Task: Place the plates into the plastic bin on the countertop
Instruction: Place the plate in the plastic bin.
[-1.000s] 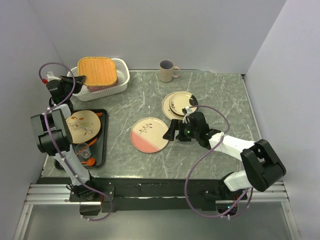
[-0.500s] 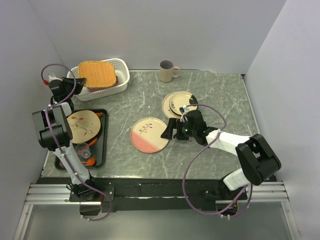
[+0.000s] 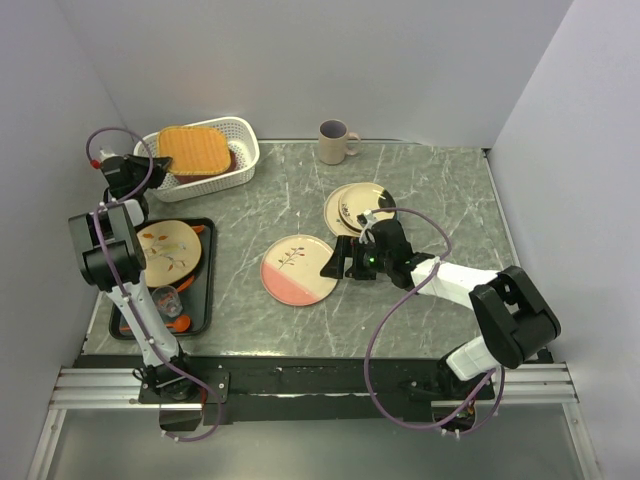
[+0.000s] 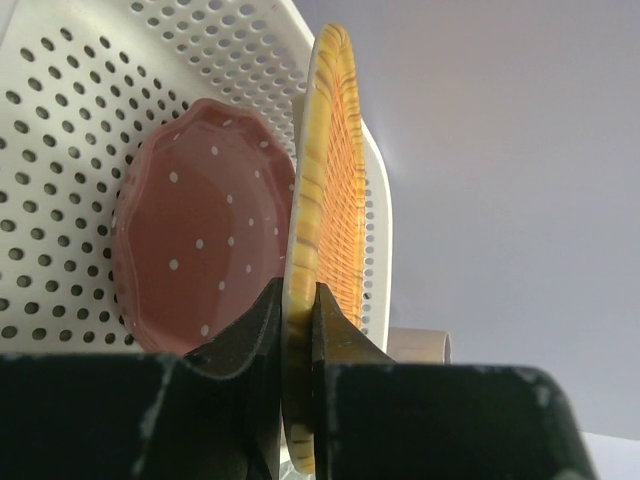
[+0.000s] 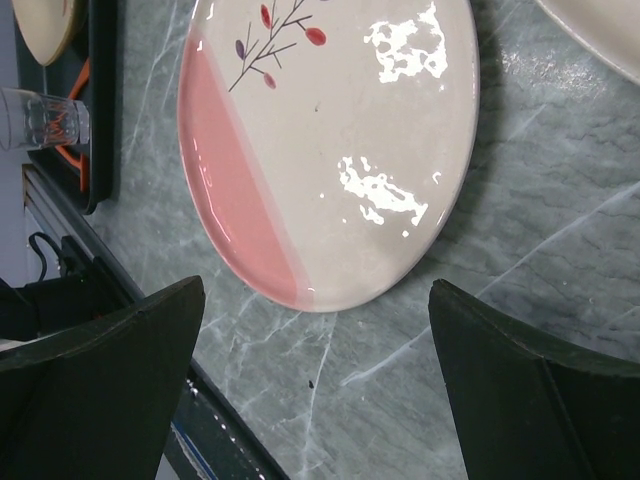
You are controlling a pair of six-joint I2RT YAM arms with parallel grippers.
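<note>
I will let go of the tan-orange plate with my left gripper on top of the pink plate (image 3: 203,161) (image 4: 240,238) in the white plastic bin.
My left gripper (image 3: 160,171) is shut on the rim of the tan-orange plate (image 3: 195,148) and holds it tilted over the white plastic bin (image 3: 246,152). In the left wrist view the gripper (image 4: 300,312) pinches the plate's edge (image 4: 335,190). A pink plate with white dots (image 4: 200,240) lies in the bin (image 4: 70,130) beneath it. My right gripper (image 3: 332,264) is open, low at the right edge of the half-pink twig plate (image 3: 298,270). In the right wrist view the plate (image 5: 320,140) lies just beyond the spread gripper (image 5: 315,345). Two cream plates (image 3: 358,207) are stacked behind.
A beige mug (image 3: 335,141) stands at the back of the grey-green countertop (image 3: 440,200). A black tray (image 3: 200,300) on the left carries a cream plate (image 3: 165,250), a glass (image 3: 166,298) and orange cutlery. Grey walls enclose the back and sides.
The left gripper has lowered the tan-orange plate further into the bin. The right gripper has moved left, closer to the half-pink plate's edge.
</note>
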